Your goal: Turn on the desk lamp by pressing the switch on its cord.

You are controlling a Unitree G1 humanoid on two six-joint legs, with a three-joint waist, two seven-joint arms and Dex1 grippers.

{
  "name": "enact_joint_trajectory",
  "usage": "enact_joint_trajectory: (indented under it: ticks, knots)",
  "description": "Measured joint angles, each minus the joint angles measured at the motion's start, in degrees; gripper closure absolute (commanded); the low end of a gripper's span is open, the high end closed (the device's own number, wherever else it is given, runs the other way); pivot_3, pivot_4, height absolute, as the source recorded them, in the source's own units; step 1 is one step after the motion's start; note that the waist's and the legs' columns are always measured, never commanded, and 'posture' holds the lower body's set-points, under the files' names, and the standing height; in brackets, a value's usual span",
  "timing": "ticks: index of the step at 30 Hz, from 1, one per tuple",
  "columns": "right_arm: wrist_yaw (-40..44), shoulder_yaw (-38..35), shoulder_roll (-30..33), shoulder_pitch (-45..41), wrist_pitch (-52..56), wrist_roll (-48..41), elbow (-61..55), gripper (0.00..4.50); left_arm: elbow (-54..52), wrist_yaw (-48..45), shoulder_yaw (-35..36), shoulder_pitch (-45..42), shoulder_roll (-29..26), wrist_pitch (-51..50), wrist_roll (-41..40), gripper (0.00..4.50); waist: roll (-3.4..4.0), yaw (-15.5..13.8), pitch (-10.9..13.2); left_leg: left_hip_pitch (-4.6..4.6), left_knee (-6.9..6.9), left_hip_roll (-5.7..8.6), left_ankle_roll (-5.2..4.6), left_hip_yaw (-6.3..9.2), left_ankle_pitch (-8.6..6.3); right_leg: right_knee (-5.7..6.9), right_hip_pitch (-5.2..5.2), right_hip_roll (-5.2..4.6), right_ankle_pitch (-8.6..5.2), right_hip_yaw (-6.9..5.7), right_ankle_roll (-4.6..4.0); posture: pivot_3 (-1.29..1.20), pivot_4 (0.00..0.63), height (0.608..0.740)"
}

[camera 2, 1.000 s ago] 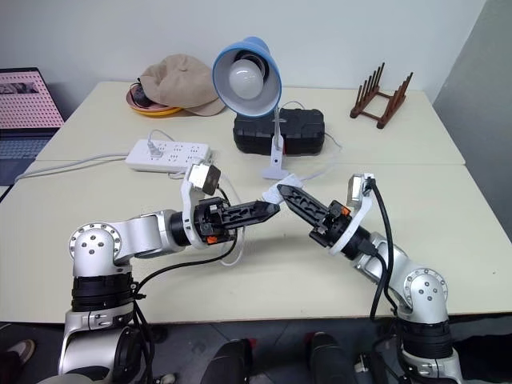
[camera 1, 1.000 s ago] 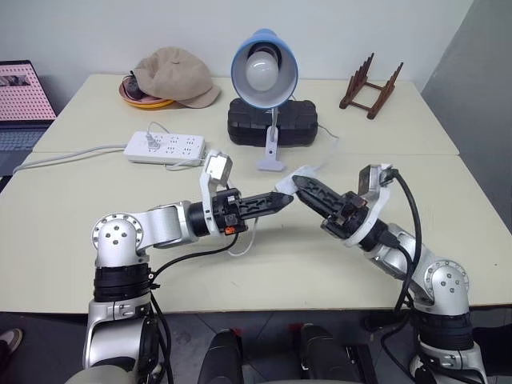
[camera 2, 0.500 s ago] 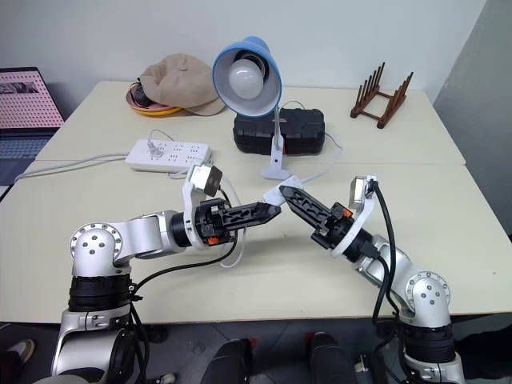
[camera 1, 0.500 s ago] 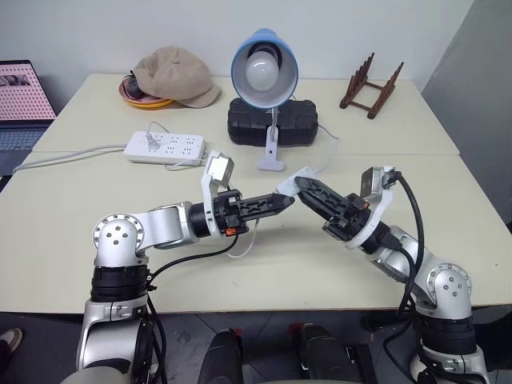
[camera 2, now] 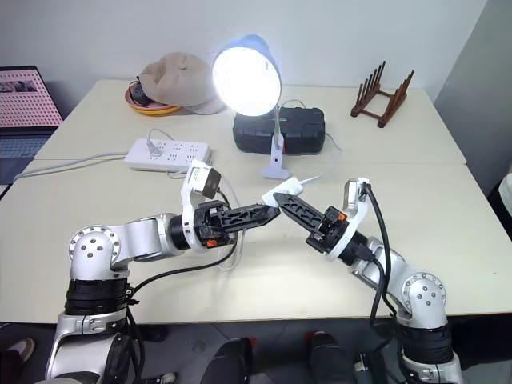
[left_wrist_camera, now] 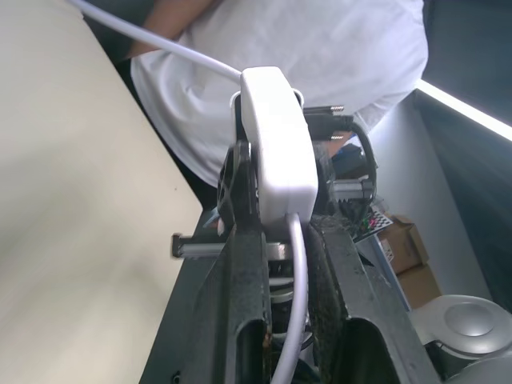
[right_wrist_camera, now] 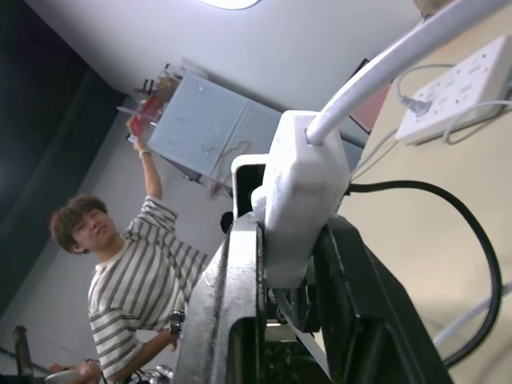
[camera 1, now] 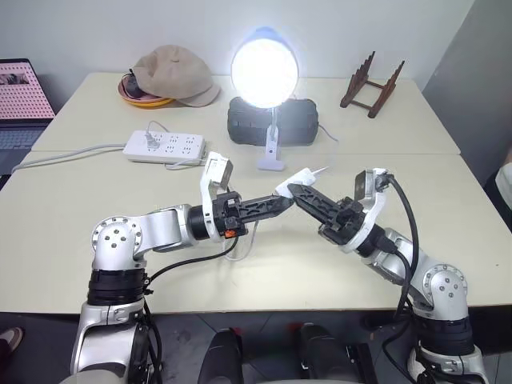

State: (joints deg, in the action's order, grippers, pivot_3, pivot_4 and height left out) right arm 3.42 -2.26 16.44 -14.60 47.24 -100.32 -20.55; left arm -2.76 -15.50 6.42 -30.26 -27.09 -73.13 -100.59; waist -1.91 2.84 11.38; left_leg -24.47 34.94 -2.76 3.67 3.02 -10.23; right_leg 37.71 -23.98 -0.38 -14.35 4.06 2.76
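Note:
Next, my left gripper lets go of the white switch on the bare tabletop point(camera 1: 290, 215), in front of the clip base of the desk lamp.
The desk lamp point(camera 1: 264, 68) stands at the back of the table with its bulb glowing brightly under the blue shade, on a white stem and clip base point(camera 1: 270, 162). Above the table's middle, my two grippers meet tip to tip at the white switch point(camera 1: 293, 182). My left gripper point(camera 1: 282, 200) is shut on the switch point(left_wrist_camera: 276, 144), which sits between its black fingers point(left_wrist_camera: 240, 264). My right gripper point(camera 1: 295, 191) is shut on the same switch point(right_wrist_camera: 300, 208) from the other side. The thin white cord point(right_wrist_camera: 400, 56) leaves the switch toward the lamp.
A white power strip point(camera 1: 164, 147) lies at the left, a black case point(camera 1: 272, 122) behind the lamp base, a beige hat point(camera 1: 174, 76) on an orange bowl, a wooden rack point(camera 1: 370, 86) at the back right, a laptop point(camera 1: 20, 96) at far left. A person point(right_wrist_camera: 128, 272) stands nearby.
The lamp's bulb has gone from dark to lit. My right gripper's fingers have closed on the switch. Both arms have stayed in place.

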Motion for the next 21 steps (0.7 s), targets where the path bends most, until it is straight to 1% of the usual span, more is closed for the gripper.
enact_joint_trajectory:
  ticks: [9, 15, 17, 19, 21]
  knots:
    - [0.07, 0.09, 0.04, 0.7, -0.51, 0.14, -0.83, 4.05, 0.0, -0.07, -1.2, 0.0, -0.79, 0.84, -0.76, 4.19, 0.0, -0.06, 0.0, -0.14, 0.0, 0.0, 0.0, 0.0, 0.0, 0.01, -0.11, 0.0, 0.01, -0.01, 0.01, 0.0, 0.15, 0.74]
    - [1.16, 0.33, 1.05, 0.71, -0.61, 2.45, -1.83, 4.05, 0.03, -0.47, -1.93, -0.12, -1.67, 0.86, -0.94, 4.19, 0.0, -0.09, 0.0, -0.14, 0.01, 0.0, 0.0, 0.0, 0.0, 0.02, -0.11, 0.0, 0.01, -0.01, 0.01, 0.0, 0.15, 0.74]
    - [1.27, 0.36, 1.17, 0.45, -0.63, 2.99, -1.84, 3.35, 0.37, -1.31, -2.13, -0.55, -2.0, 0.76, -0.52, 4.19, 0.0, -0.1, 0.0, -0.15, 0.02, 0.0, 0.0, 0.0, 0.0, 0.02, -0.12, 0.0, 0.01, -0.01, 0.01, 0.0, 0.15, 0.74]
    - [1.1, 0.31, 1.38, 0.12, -0.85, 4.19, -2.21, 3.05, 0.94, -1.86, -2.35, -1.77, -2.39, 0.51, 0.71, 4.19, 0.0, -0.1, 0.0, -0.15, 0.02, 0.01, 0.0, 0.0, 0.0, 0.02, -0.11, 0.0, 0.01, -0.01, 0.01, 0.0, 0.15, 0.74]
    - [0.87, 0.32, 1.44, 0.08, -1.01, 5.08, -2.23, 2.57, 1.78, -3.1, -2.53, -3.39, -2.77, -0.05, 2.23, 4.19, 0.0, -0.1, 0.0, -0.15, 0.02, 0.01, 0.0, 0.0, 0.0, 0.02, -0.11, 0.0, 0.01, -0.01, 0.02, 0.0, 0.15, 0.74]
